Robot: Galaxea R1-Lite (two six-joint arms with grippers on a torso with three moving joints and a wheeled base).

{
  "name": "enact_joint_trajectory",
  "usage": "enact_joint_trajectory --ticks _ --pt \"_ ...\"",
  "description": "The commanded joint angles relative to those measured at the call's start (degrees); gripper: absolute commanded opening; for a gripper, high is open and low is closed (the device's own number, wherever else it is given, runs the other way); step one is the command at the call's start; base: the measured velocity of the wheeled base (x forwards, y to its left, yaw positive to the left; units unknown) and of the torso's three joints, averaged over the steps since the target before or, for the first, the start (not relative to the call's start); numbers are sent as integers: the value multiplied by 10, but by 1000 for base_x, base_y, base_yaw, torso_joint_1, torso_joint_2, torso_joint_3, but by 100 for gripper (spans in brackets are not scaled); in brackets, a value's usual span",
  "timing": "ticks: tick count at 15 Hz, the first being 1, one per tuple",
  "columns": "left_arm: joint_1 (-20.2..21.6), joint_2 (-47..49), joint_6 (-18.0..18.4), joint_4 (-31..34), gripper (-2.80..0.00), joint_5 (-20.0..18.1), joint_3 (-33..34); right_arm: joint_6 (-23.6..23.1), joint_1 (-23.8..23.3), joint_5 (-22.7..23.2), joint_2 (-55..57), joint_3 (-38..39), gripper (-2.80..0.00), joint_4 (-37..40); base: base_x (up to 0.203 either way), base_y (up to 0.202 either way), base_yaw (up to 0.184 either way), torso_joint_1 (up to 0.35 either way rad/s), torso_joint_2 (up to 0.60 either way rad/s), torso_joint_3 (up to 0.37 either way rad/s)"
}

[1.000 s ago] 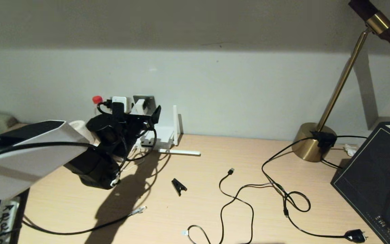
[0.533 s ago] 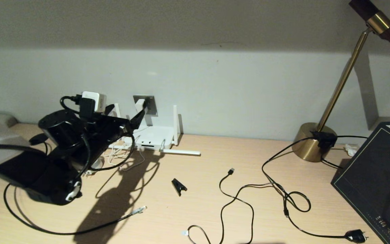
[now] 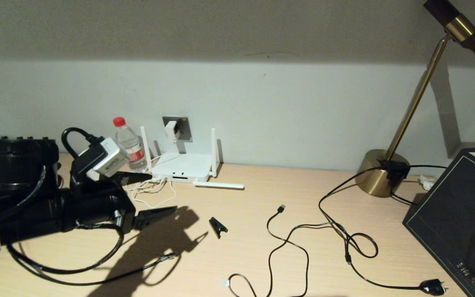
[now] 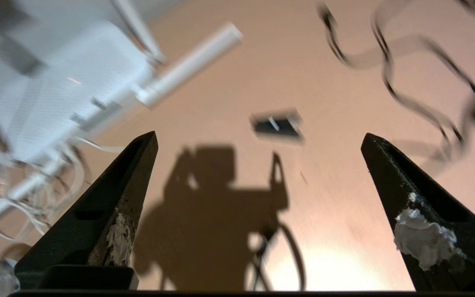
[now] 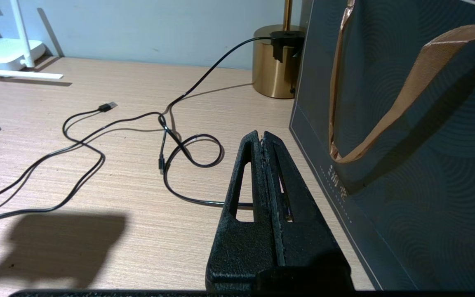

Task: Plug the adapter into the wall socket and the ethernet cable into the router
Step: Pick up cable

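The robot's left gripper will next move to the black ethernet cable's end [image 3: 161, 259] [image 4: 269, 232], behind the clear plug, and close there, leaving the plug sticking out.
The white adapter [image 3: 171, 128] sits plugged into the grey wall socket [image 3: 184, 123], and its thin white cord hangs down to a loose bundle beside the router [image 3: 179, 167]. The router lies flat against the wall with its antennas up; one antenna lies on the desk. My left gripper [image 3: 163, 193] hovers open and empty over the desk, left of and in front of the router [image 4: 56, 95]. The black ethernet cable [image 3: 97, 282] loops along the desk's near left, its clear plug [image 3: 168, 257] lying free in my arm's shadow. My right gripper [image 5: 261, 135] is shut and empty beside a dark paper bag.
A water bottle [image 3: 129, 144] stands left of the router. A small black clip [image 3: 217, 226] lies mid-desk. A black USB cable [image 3: 281, 208] and a cable with a mains plug [image 3: 431, 286] sprawl to the right. Brass lamp base [image 3: 379, 171] and dark bag [image 3: 456, 214] at far right.
My left arm has drawn back from the wall socket, left and down towards the desk. The adapter stays in the socket, free of the fingers.
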Motion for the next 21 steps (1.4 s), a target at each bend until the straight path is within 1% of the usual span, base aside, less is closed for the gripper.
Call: enact_joint_trajectory --ticks 1,2,4,5,6,7,9,10,12,14,17,19,21 --pt "-2 -2 143 282 0 -12 -54 0 0 0 1 20 -280 -1 0 0 0 0 0 0" --pt "-1 28 201 315 0 -2 -68 0 0 0 1 20 -280 0 0 0 0 0 0 0" --pt "19 105 357 376 0 39 -117 -1 0 0 1 20 -280 0 0 0 0 0 0 0" --pt "29 138 415 401 0 63 -148 -1 0 0 1 20 -280 0 0 0 0 0 0 0" --pt "36 163 448 423 0 86 -174 0 0 0 1 20 -280 0 0 0 0 0 0 0" --pt "38 182 463 435 0 104 -187 -1 0 0 1 20 -280 0 0 0 0 0 0 0" --pt "37 210 474 441 0 140 -204 0 0 0 1 20 -280 0 0 0 0 0 0 0" --pt "37 224 477 437 0 145 -205 0 0 0 1 20 -280 -1 0 0 0 0 0 0" --pt "33 241 477 433 0 144 -206 -1 0 0 1 20 -280 0 0 0 0 0 0 0" --pt "21 257 474 431 0 144 -207 -1 0 0 1 20 -280 0 0 0 0 0 0 0" --pt "15 281 471 407 0 144 -207 0 0 0 1 20 -280 -1 0 0 0 0 0 0" --pt "9 291 452 401 0 144 -207 0 0 0 1 20 -280 0 0 0 0 0 0 0" --pt "8 295 450 401 0 144 -207 -1 0 0 1 20 -280 -1 0 0 0 0 0 0"
